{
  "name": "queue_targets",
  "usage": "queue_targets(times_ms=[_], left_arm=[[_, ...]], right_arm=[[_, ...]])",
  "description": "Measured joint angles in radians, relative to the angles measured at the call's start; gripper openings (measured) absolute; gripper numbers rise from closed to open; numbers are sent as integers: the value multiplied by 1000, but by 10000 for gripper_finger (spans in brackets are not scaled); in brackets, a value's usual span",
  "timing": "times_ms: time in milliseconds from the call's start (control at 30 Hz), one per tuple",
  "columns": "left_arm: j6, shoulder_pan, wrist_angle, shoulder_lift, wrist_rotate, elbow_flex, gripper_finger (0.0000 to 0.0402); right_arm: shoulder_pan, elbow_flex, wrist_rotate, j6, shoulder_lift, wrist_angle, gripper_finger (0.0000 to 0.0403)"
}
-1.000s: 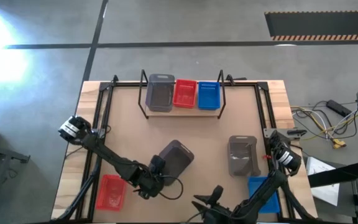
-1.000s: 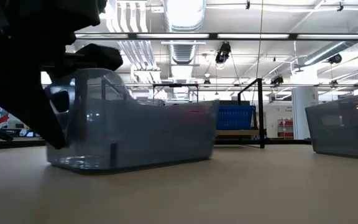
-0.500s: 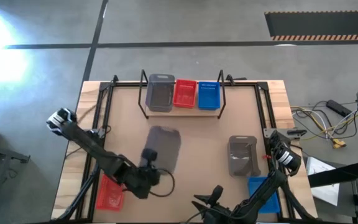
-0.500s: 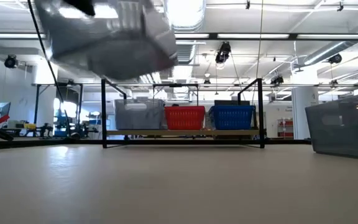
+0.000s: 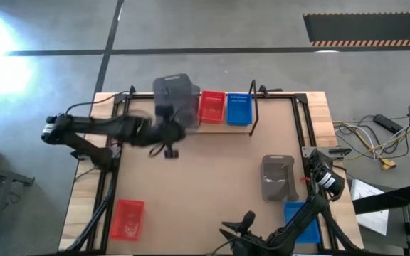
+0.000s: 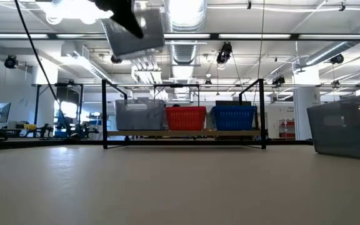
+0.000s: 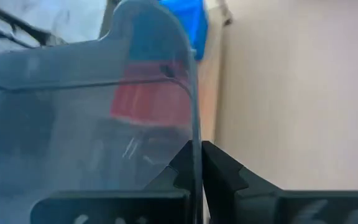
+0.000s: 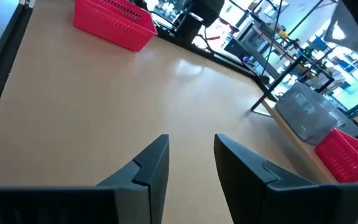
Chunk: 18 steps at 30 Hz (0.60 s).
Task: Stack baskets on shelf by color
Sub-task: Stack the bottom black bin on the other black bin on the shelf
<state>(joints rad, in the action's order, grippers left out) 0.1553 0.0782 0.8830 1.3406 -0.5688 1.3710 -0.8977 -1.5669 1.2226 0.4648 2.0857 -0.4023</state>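
Observation:
I need to let go of the dark grey basket with my left gripper inside the shelf's grey basket [image 5: 184, 109] [image 7: 130, 155], next to the red basket. The dark grey basket is held high over the shelf.
My left gripper [image 5: 164, 129] is shut on a dark grey translucent basket [image 5: 174, 94], held high over the left end of the shelf [image 5: 251, 126]; the low view shows this basket [image 6: 136, 28] well above the shelf. On the shelf stand a grey basket [image 6: 139, 115], a red one [image 5: 212, 107] and a blue one [image 5: 239, 108]. On the table rest another grey basket [image 5: 279, 178], a red one [image 5: 127, 219] and a blue one [image 5: 301, 217]. My right gripper [image 8: 191, 155] stands open over the table's near right part. My left gripper pinches one thin upright wall of the grey basket [image 7: 195, 134] between its two fingers [image 7: 219, 168], one finger on each face of the wall. The fingers come from the table's left, slanting down. The basket is lifted clear and tilted, above the shelf's grey basket.
The shelf's black wire end loops [image 6: 105, 112] rise at both of its ends. A black frame runs along the table's edges [image 5: 301, 121]. Bare tabletop [image 5: 205, 185] lies between the shelf and the near baskets.
My left gripper has taken hold of the grey basket that stood on the table's near middle, lifted it clear and swung it up and toward the far edge, over the shelf's left end. The basket has turned and tipped on the way.

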Motion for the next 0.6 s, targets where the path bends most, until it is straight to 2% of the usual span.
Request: queue_targets(times_ms=[100,167,300,600], left_arm=[[59,-139,-15,34,133,-2,0],[94,-204,-10,64,184,-4,0],[178,-270,-10,117,189,-4,0],[274,-321,-12,200,198,-5,0]], right_arm=[[3,0,0,4,0,0,121],[4,0,0,10,0,1,121],[4,0,0,10,0,4,121],[4,0,-52,10,0,20,121]])
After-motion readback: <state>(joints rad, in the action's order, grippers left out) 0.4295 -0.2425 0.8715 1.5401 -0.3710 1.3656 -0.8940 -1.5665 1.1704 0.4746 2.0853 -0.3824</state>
